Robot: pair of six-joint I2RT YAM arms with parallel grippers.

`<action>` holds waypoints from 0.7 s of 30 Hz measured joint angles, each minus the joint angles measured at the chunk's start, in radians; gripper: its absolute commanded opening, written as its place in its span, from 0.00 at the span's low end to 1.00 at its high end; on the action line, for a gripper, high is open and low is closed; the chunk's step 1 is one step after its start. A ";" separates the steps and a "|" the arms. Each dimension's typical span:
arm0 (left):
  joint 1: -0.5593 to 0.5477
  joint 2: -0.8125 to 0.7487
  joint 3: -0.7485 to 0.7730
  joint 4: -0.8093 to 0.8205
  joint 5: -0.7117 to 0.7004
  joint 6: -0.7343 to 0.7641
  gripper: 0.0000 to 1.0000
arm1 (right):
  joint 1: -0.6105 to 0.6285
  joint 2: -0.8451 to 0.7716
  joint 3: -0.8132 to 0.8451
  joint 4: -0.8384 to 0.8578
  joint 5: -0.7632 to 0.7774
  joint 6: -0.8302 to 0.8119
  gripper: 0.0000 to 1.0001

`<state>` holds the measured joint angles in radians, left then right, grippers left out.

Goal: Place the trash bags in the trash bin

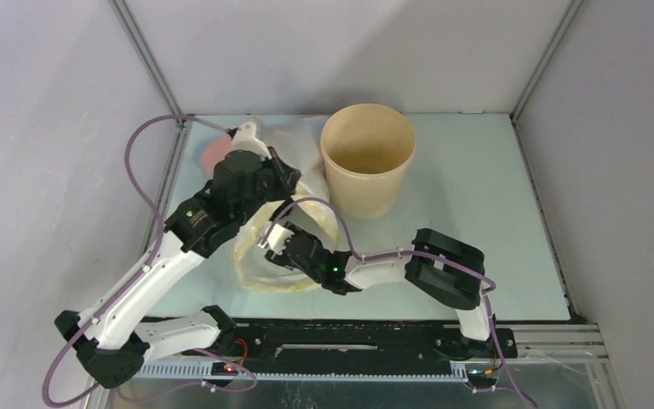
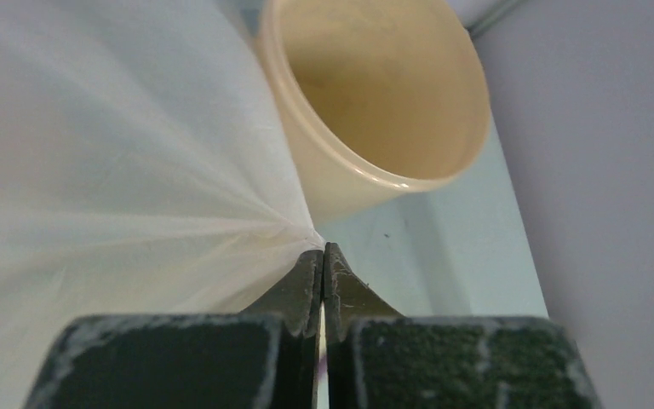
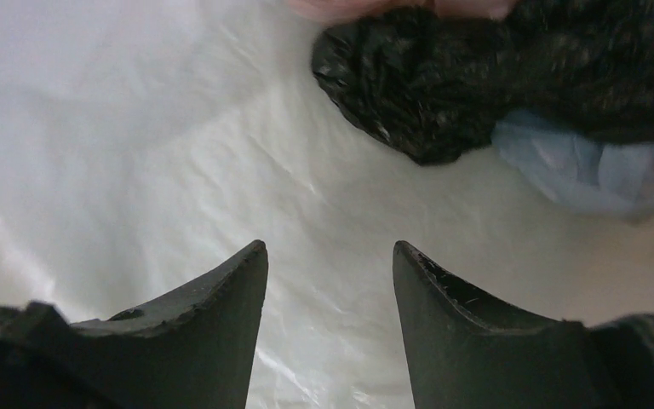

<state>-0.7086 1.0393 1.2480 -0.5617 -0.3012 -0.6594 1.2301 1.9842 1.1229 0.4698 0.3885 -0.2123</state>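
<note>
The fingers of my right gripper are above the clear bag's plastic, short of the black bag, so I need to reach further in and pinch the black bag's near end (image 3: 426,132).
A glossy black crinkled trash bag (image 3: 477,77) lies ahead of my right gripper (image 3: 330,247), inside a translucent clear bag (image 3: 179,145). That gripper is open with nothing between its fingers, and it hovers over the clear plastic a little short of the black bag. From above, my right gripper (image 1: 271,241) sits at the clear bag's (image 1: 306,141) near mouth, and the black bag is hidden under the left arm. My left gripper (image 2: 322,249) is shut on a pinched edge of the clear bag (image 2: 119,170), just beside the tan trash bin (image 2: 375,94). The bin (image 1: 366,158) stands upright at the back centre.
A pale blue piece (image 3: 579,166) and something pink (image 3: 375,7) lie by the black bag inside the clear one. A reddish patch (image 1: 213,152) shows through the plastic at the back left. Grey walls close in the mat (image 1: 477,213) on three sides.
</note>
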 measured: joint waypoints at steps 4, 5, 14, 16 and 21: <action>-0.083 0.058 0.047 0.001 -0.002 -0.012 0.00 | -0.037 -0.048 -0.129 0.017 0.008 0.050 0.62; -0.097 0.069 0.056 0.000 -0.003 -0.013 0.00 | -0.051 -0.066 -0.166 0.024 0.008 0.068 0.63; -0.129 0.082 0.085 -0.019 -0.035 -0.013 0.00 | -0.103 -0.182 -0.305 0.119 -0.028 0.228 0.66; -0.129 0.077 0.085 -0.035 -0.046 -0.012 0.02 | -0.107 -0.183 -0.305 0.155 -0.053 0.266 0.69; -0.129 0.021 0.082 -0.096 -0.074 -0.001 0.02 | -0.119 -0.181 -0.307 0.251 -0.090 0.376 0.80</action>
<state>-0.8379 1.0607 1.3304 -0.6579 -0.3756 -0.6605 1.1114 1.8030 0.8162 0.7208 0.2981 0.1635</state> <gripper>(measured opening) 0.016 0.759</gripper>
